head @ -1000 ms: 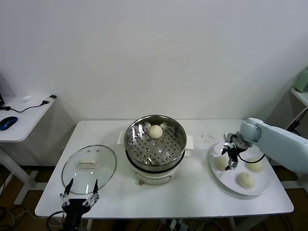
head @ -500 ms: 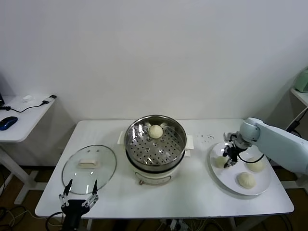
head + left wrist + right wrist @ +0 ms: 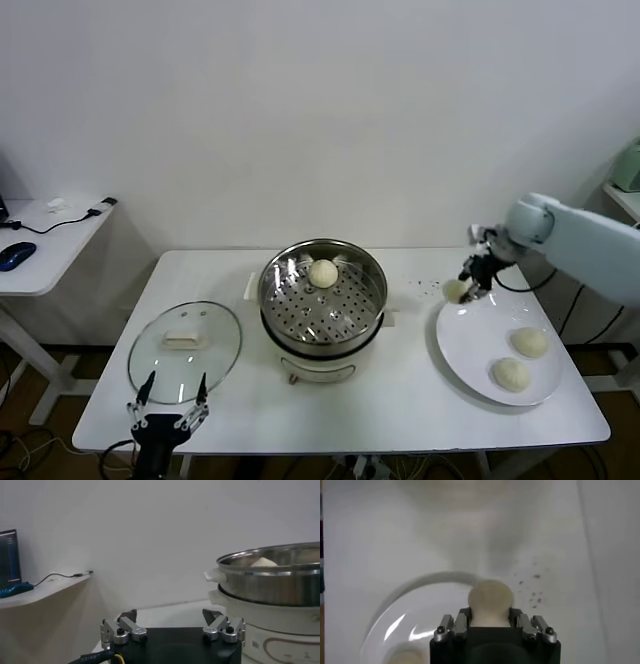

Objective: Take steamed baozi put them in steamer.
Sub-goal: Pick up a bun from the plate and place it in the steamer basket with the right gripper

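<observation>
The robot's right gripper will release its baozi on the perforated tray (image 3: 295,300), on the side closest to the glass lid. That baozi is now held above the plate's rim.
My right gripper (image 3: 466,284) is shut on a cream-white baozi (image 3: 455,290) and holds it in the air above the far left rim of the white plate (image 3: 470,345). The right wrist view shows that baozi (image 3: 490,600) squeezed between the two fingers of the right gripper (image 3: 490,617). Two more baozi (image 3: 530,342) (image 3: 511,374) lie on the plate. One baozi (image 3: 323,272) rests on the perforated tray at the back of the steel steamer (image 3: 322,338), mid-table. My left gripper (image 3: 166,408) waits open at the table's front left edge, and the left wrist view shows its spread fingers (image 3: 122,628).
A round glass lid (image 3: 185,345) with a white handle lies flat, left of the steamer. A side desk (image 3: 45,240) with a blue mouse stands off to the left. Small dark specks (image 3: 432,286) mark the tabletop between steamer and plate.
The right gripper closed on the left-hand baozi on the plate and lifted it up and toward the back. The left arm stayed where it was.
</observation>
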